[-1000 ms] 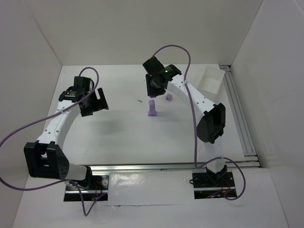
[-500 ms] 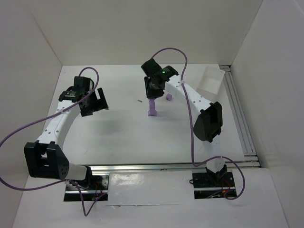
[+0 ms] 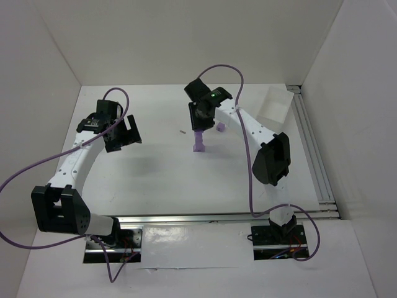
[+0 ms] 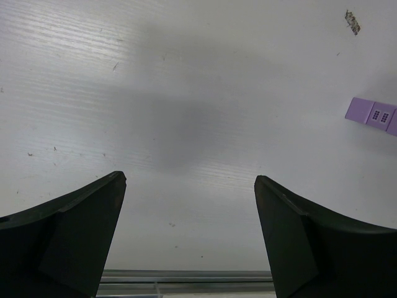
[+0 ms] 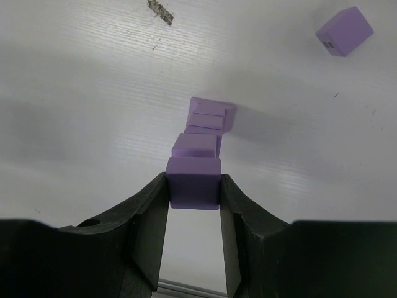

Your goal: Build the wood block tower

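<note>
Next, my right gripper lets go of the lilac wood block on the top cube of the tower (image 3: 198, 132) (image 5: 194, 179).
The tower (image 3: 200, 142) is a short column of lilac wood blocks near the middle of the table. In the right wrist view it is a stack (image 5: 207, 121) seen from above. My right gripper (image 5: 193, 187) is shut on one lilac wood block (image 5: 193, 179), directly over the stack's top cube (image 5: 195, 144). I cannot tell whether they touch. Another wood block (image 5: 344, 30) lies loose to the right, also visible from above (image 3: 221, 127). My left gripper (image 4: 189, 186) hangs open and empty over bare table at the left (image 3: 124, 133). Lilac blocks (image 4: 374, 115) show at its view's right edge.
A shallow white tray (image 3: 273, 103) lies at the back right. A small dark speck (image 3: 182, 131) lies left of the tower. A metal rail (image 3: 313, 149) runs along the right wall, and white walls enclose the table.
My right arm has lowered slightly with the block still held, closer over the tower. The left arm has not moved.
</note>
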`<state>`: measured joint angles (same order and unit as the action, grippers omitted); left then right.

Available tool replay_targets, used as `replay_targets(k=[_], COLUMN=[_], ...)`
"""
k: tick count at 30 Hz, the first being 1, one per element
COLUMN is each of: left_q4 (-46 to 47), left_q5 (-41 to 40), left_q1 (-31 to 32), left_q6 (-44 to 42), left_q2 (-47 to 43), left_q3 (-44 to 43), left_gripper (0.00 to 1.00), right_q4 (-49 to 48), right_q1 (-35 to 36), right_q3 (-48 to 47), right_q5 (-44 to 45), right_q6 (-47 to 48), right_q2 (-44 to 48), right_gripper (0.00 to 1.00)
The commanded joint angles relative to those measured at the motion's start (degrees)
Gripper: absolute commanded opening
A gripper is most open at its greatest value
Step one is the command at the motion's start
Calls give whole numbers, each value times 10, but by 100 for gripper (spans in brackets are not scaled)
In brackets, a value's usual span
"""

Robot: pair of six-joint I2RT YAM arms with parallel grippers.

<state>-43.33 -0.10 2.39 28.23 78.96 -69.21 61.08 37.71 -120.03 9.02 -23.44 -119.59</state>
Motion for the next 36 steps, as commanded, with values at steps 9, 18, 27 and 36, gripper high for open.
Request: replay_targets(k=[9,18,27,36], left_q4=[5,5,5,5], left_q5=[2,2,2,2], left_q1=[-3,-3,-3,-3], left_q6=[-10,-10,-10,-10], left_q2=[-13,-13,-13,-13], left_q3=[-4,-4,-4,-4], left_gripper=[98,98,98,98], right_q4=[3,3,3,3], right_q1=[-1,-1,-1,-1], right_q3=[5,5,5,5], right_q5=[1,1,-4,-15], right_q6=[7,7,7,12], right_q2=[6,6,1,-5], right_gripper=[27,28,28,28])
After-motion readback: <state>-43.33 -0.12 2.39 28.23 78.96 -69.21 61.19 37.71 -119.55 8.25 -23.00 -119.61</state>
